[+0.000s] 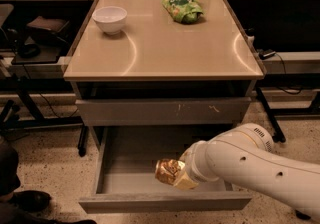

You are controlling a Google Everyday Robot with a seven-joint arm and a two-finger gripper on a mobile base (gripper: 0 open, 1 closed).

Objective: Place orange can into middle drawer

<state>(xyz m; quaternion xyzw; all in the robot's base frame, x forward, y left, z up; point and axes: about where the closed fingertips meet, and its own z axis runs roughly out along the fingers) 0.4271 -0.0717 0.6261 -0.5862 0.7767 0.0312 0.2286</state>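
Next, I release the orange can on the open middle drawer's grey bottom [184,165], halfway between front panel and back.
The orange can [168,171] is a shiny orange-gold cylinder held on its side in my gripper [179,176], which is shut on it at the end of my white arm [250,165]. The can hangs over the open middle drawer [125,178], still well above its flat grey floor, just right of centre and near the plain front panel [165,202]. My arm reaches in from the right and hides the drawer's right part. Above it is the closed drawer front with small orange scuff marks [162,111].
On the tan tabletop [165,48] stand a white bowl [110,19] at the back left and a green crinkly snack bag [183,7] at the back centre. Dark shelving and cables flank the cabinet. A dark shoe [27,201] is at the lower left.
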